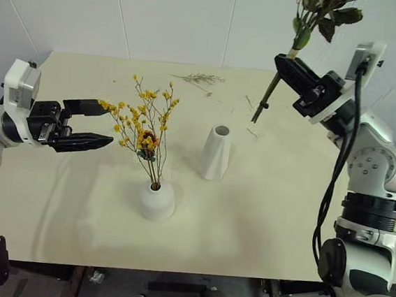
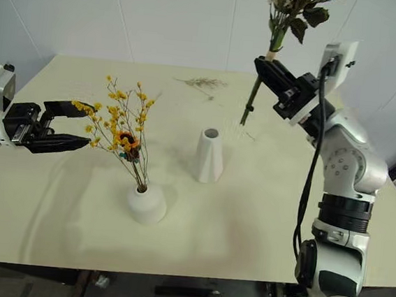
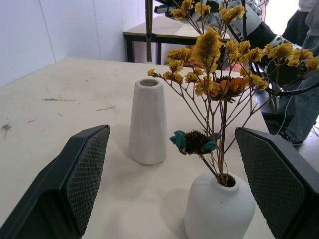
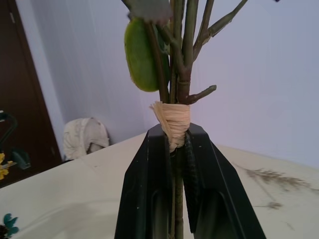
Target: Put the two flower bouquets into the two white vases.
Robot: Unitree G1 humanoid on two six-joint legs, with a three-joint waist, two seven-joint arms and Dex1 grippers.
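Note:
My right gripper is going to release the leafy cream-flowered bouquet in the opening of the empty, taller tapered white vase (image 1: 221, 130).
The sparse yellow-blossom bouquet (image 1: 144, 126) stands upright in the short squat white vase (image 1: 157, 201) near the table's front. The taller tapered white vase (image 1: 216, 152) stands empty just to its right. My left gripper (image 1: 95, 124) is open, level, just left of the yellow blossoms, holding nothing. My right gripper (image 1: 287, 68) is shut on the stems of the leafy cream-flowered bouquet (image 1: 316, 16), held high above the table's back right, its stem ends (image 1: 258, 114) hanging over the table behind the tall vase. A raffia tie (image 4: 171, 122) binds the stems at the fingers.
Loose dry twigs (image 1: 199, 79) lie near the table's (image 1: 261, 218) far edge, with small bits (image 1: 251, 130) beside the hanging stem ends. A white wall stands behind the table.

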